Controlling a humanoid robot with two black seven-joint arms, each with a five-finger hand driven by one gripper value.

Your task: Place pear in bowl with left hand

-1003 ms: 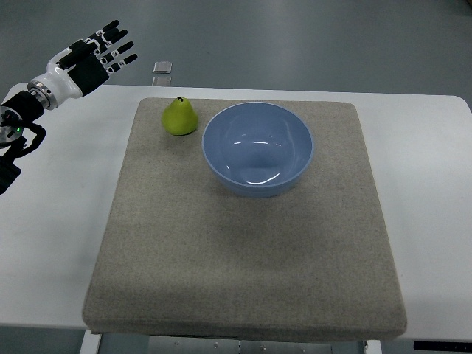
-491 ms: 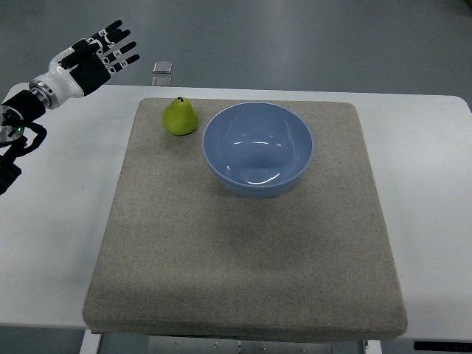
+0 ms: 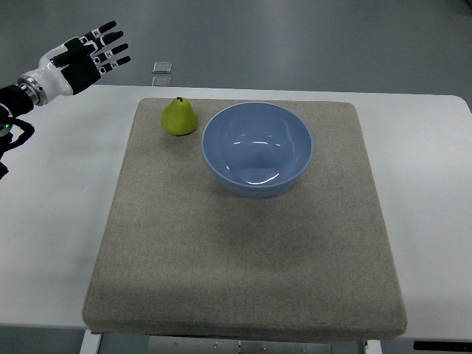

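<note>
The robot's left gripper needs to go next to the body of the green pear point(image 3: 178, 120) beside the light blue bowl and close there.
A green pear point(image 3: 179, 117) stands upright on the grey mat point(image 3: 243, 258), just left of the light blue bowl point(image 3: 257, 147), which holds nothing. My left hand point(image 3: 87, 56) is at the far upper left, over the table's back edge, well to the left of the pear. Its fingers are spread and hold nothing. The right arm is out of view.
The mat lies on a white table point(image 3: 59, 221). A small grey square object point(image 3: 163, 67) lies on the floor beyond the table's back edge.
My left hand has drawn slightly left and up, away from the pear. The pear and bowl have not moved.
</note>
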